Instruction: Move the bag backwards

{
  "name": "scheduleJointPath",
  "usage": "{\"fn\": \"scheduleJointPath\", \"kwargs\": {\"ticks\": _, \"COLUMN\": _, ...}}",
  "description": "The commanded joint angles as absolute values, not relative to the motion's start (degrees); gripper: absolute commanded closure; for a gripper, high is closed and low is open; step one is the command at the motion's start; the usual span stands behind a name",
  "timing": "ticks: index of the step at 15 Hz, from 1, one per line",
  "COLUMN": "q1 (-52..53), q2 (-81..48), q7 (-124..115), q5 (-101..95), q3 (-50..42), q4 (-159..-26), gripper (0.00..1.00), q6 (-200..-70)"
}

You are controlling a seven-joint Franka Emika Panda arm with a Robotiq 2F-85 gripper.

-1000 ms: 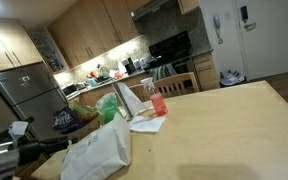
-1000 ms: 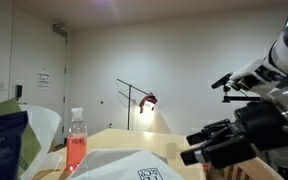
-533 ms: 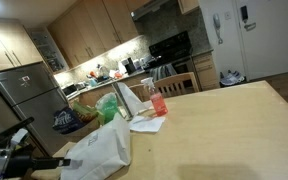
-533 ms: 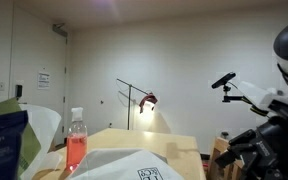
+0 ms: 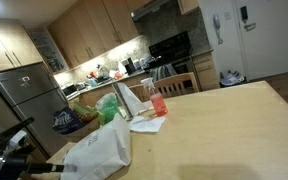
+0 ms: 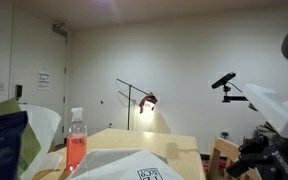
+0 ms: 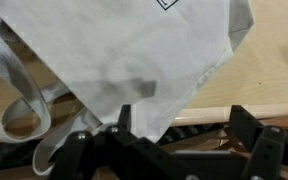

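Observation:
The robot's gripper should next go to the middle of the off-white fabric bag's open edge (image 5: pixel 67 157) (image 7: pixel 86 96), next to the bag's handle loops, and close there.
The off-white fabric bag (image 5: pixel 99 150) lies on the wooden table (image 5: pixel 224 120) near its front-left corner. Its dark square logo shows in an exterior view (image 6: pixel 147 174). In the wrist view the bag (image 7: pixel 114 50) fills the upper frame, with its handle loops (image 7: pixel 24 115) at the left. My gripper (image 7: pixel 184 120) is open, and a corner of the bag hangs between the two dark fingers. In both exterior views the gripper sits low beside the bag (image 5: pixel 46 167) (image 6: pixel 252 165).
A clear bottle of red liquid (image 5: pixel 159 100) (image 6: pixel 76 145) stands behind the bag, next to a green bag (image 5: pixel 107 106) and white papers (image 5: pixel 147 124). The table edge (image 7: pixel 234 112) runs under the gripper. Kitchen cabinets and a fridge (image 5: pixel 29 95) stand beyond.
The arm has dropped lower towards the table edge by the bag. The bag and the bottle have not moved.

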State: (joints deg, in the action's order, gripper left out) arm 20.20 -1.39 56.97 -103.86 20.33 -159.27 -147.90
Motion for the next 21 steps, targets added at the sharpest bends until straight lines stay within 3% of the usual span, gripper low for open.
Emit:
{"fn": "scheduleJointPath", "kwargs": {"ticks": 1, "q1": 20.1, "q2": -1.5, "q7": 56.8, "q5": -104.1, "q3": 20.3, "q4": -159.2, "gripper": 0.0, "q6": -147.8}}
{"fn": "scheduleJointPath", "kwargs": {"ticks": 11, "q1": 19.1, "q2": -7.4, "q7": 67.7, "q5": -108.5, "q3": 19.5, "q4": -155.0, "gripper": 0.0, "q6": -157.5}}
{"fn": "scheduleJointPath", "kwargs": {"ticks": 21, "q1": 21.7, "q2": -19.9, "q7": 84.4, "q5": -106.3, "q3": 20.6, "q4": -145.3, "gripper": 0.0, "q6": -149.0}}
